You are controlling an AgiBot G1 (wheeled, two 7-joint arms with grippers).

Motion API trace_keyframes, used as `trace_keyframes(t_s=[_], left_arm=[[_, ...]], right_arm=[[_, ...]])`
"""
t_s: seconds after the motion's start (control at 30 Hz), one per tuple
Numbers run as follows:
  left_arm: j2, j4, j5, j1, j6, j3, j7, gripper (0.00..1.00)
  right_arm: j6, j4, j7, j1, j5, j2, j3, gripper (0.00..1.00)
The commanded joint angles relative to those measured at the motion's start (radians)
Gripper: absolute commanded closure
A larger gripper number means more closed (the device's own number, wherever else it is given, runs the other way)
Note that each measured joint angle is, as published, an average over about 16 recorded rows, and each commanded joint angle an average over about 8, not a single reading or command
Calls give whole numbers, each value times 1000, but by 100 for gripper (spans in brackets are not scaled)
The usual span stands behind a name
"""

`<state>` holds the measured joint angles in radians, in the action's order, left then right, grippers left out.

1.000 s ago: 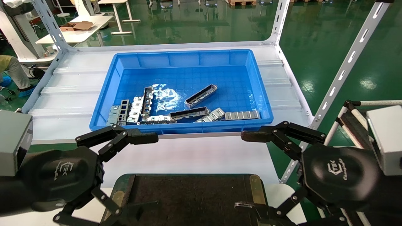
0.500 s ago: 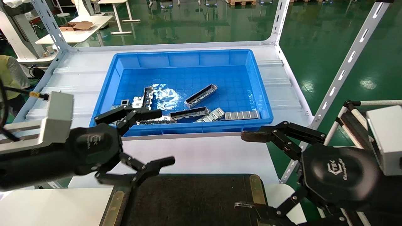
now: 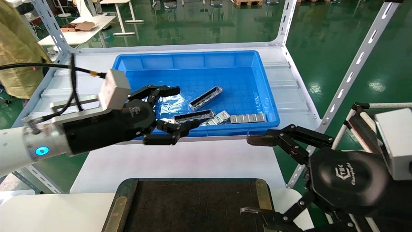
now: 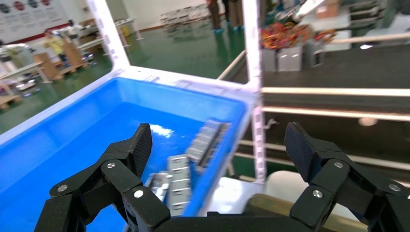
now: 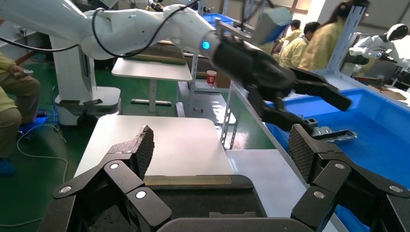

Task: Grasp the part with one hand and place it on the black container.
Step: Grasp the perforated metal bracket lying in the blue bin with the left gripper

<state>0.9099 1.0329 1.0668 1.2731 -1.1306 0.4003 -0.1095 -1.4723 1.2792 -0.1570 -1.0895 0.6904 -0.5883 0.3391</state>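
The robot's left gripper will next move to the channel part that lies alone in the middle of the blue bin and close on its near end (image 3: 196,103).
Two silver-grey channel parts lie in the blue bin (image 3: 193,64): one (image 3: 206,98) alone in the middle, one (image 3: 193,116) by the front wall. My left gripper (image 3: 180,108) is open and empty above the bin's front left, its lower finger close to the front channel. In the left wrist view the left gripper (image 4: 218,142) spans the bin's front wall (image 4: 217,159), with blurred parts (image 4: 205,137) below. The black container (image 3: 193,206) lies at the front. My right gripper (image 3: 251,175) hangs open and empty at its right edge; in the right wrist view the right gripper (image 5: 220,145) is over the container (image 5: 203,200).
Flat grey plates (image 3: 248,118) and more metal pieces lie along the bin's front wall. The bin stands on a white shelf (image 3: 80,87) with slotted uprights (image 3: 354,67). A person in yellow (image 3: 16,48) stands at the far left.
My left arm has swung down, forward and right, from beside the black container to over the bin's front left, staying open. The right arm has not moved.
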Motion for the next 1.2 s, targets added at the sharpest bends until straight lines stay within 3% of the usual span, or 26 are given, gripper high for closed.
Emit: trace_keyframes(t_s=[0.03, 0.57, 0.83, 1.07, 1.1, 1.13, 1.2], left_arm=[[29, -31, 25, 21, 23, 11, 9, 0], [319, -530, 174, 218, 205, 76, 231, 0], [418, -731, 188, 278, 306, 76, 341, 0], [451, -815, 166, 302, 372, 86, 381, 0], [452, -819, 161, 303, 378, 91, 381, 0], [453, -821, 157, 303, 384, 95, 380, 6], [455, -822, 149, 303, 394, 106, 377, 27]], right_arm=[[0, 0, 0, 0, 0, 0, 0, 0], [0, 0, 0, 0, 0, 0, 0, 0], [0, 0, 0, 0, 0, 0, 1, 0], [0, 0, 0, 0, -1, 0, 1, 0], [0, 0, 0, 0, -1, 0, 1, 6], [0, 0, 0, 0, -1, 0, 1, 18], [0, 0, 0, 0, -1, 0, 1, 43]])
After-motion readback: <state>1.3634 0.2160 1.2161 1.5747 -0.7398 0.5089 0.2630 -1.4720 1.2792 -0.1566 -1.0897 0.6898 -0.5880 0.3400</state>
